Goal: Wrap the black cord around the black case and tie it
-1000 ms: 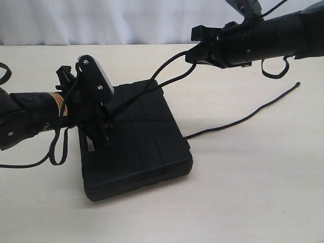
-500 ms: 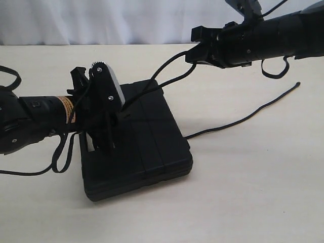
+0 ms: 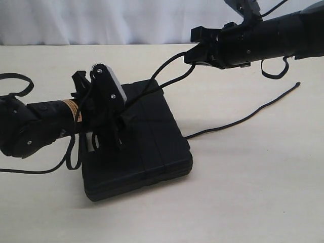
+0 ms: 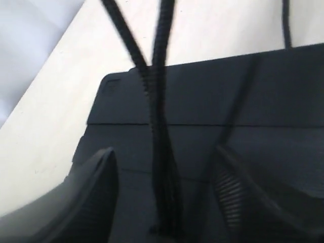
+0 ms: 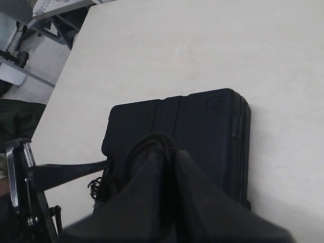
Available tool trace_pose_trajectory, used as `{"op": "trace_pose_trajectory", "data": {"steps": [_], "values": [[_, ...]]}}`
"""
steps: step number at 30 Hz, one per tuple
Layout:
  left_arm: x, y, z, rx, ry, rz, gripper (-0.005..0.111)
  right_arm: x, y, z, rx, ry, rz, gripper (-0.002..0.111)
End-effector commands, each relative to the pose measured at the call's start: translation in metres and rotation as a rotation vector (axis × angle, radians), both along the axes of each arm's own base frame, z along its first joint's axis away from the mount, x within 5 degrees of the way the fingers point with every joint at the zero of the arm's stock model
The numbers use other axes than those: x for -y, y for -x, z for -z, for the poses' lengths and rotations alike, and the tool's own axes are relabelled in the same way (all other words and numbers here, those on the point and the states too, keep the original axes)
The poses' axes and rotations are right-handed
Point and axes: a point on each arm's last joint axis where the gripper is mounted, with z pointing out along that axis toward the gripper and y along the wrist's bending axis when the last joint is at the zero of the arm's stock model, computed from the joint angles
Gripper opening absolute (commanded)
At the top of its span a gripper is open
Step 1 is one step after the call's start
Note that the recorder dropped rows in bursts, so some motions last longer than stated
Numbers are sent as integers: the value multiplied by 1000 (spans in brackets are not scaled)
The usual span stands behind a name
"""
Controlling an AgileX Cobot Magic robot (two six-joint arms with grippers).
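Note:
The cord's bend is held by my right gripper and its tail lies free, so my left gripper will pinch both parts of the cord [image 3: 132, 100], freeing my right one for the tail.
The black case [image 3: 147, 147] lies flat mid-table, ribs across its lid. From it two strands of the black cord [image 3: 167, 71] rise to my right gripper [image 3: 195, 54], which is shut on the cord's bend [image 5: 161, 142] above the case [image 5: 202, 126]. The frayed knot [image 5: 98, 186] shows by the case's edge. The cord's tail [image 3: 243, 119] trails right along the table to its small knob [image 3: 297, 84]. My left gripper [image 3: 115, 132] hangs over the case's left part, open, with both strands [image 4: 161, 147] running between its fingers [image 4: 96, 192] without being pinched.
Thick arm cables loop beside the left arm [image 3: 15, 81] and hang near the case's left edge [image 3: 73, 157]. A white backdrop [image 3: 101, 20] closes the far side. Past the table's edge is floor with a metal frame [image 5: 30, 30].
The left arm has shifted right, bringing its open gripper further over the case and around the strands. The right gripper and the cord's tail have stayed put.

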Motion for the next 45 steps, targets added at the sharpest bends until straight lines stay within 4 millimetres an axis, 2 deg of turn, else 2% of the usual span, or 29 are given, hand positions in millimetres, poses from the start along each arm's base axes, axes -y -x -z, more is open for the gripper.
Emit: {"op": "trace_pose_trajectory", "data": {"steps": [1, 3, 5, 9, 12, 16, 17, 18, 19, 22, 23, 24, 25, 27, 29, 30, 32, 35, 38, 41, 45], "values": [[-5, -5, 6, -20, 22, -66, 55, -1, 2, -4, 14, 0, -17, 4], [-5, -5, 13, -44, 5, -58, 50, -1, 2, -4, 14, 0, -17, 4], [-3, -3, 19, -57, -34, -11, 41, -1, 2, -4, 14, -2, -16, 4], [-3, -2, 22, -73, -62, 15, 17, -1, 1, -4, 16, 0, -11, 5], [-3, -2, 21, -69, -60, 16, 0, 0, 1, -4, 12, -2, -2, 13], [-2, -3, 19, -49, -36, 9, 0, 0, 1, -6, 14, -4, -1, 34], [-1, -5, 17, -28, -11, 0, 0, 1, 2, -10, 25, -7, 4, 46], [-1, -6, 16, -16, 4, -10, 0, 4, 3, -14, 35, -8, 12, 52], [-1, -7, 14, 3, 19, -15, 0, 12, 4, -22, 46, -18, 39, 60], [-2, -9, 12, 16, 47, -47, 0, 41, 8, -33, 42, 51, 114, 62], [-1, -10, 11, 31, 60, -53, 0, 59, 8, -31, 1, 116, 186, 62], [-1, -10, 10, 34, 60, -50, 0, 70, 9, -28, -30, 164, 225, 62], [-1, -9, 10, 34, 59, -48, 0, 90, 10, -21, -94, 285, 310, 62], [-1, -10, 10, 36, 60, -48, 0, 108, 11, -9, -162, 460, 384, 62], [-1, -10, 9, 44, 64, -47, 0, 117, 12, 3, -229, 577, 445, 62], [-1, -10, 9, 48, 66, -47, 0, 122, 10, 15, -266, 687, 442, 62], [0, -11, 8, 64, 76, -45, 0, 120, -1, 31, -329, 749, 450, 62], [0, -11, 7, 68, 76, -42, 0, 121, -26, 47, -447, 777, 476, 62], [0, -11, 7, 73, 80, -43, 0, 124, -45, 60, -470, 786, 511, 62], [0, -11, 7, 72, 87, -48, 0, 123, -58, 73, -471, 776, 525, 62], [0, -12, 5, 56, 164, -91, 0, 132, -73, 86, -494, 744, 586, 62]]}}
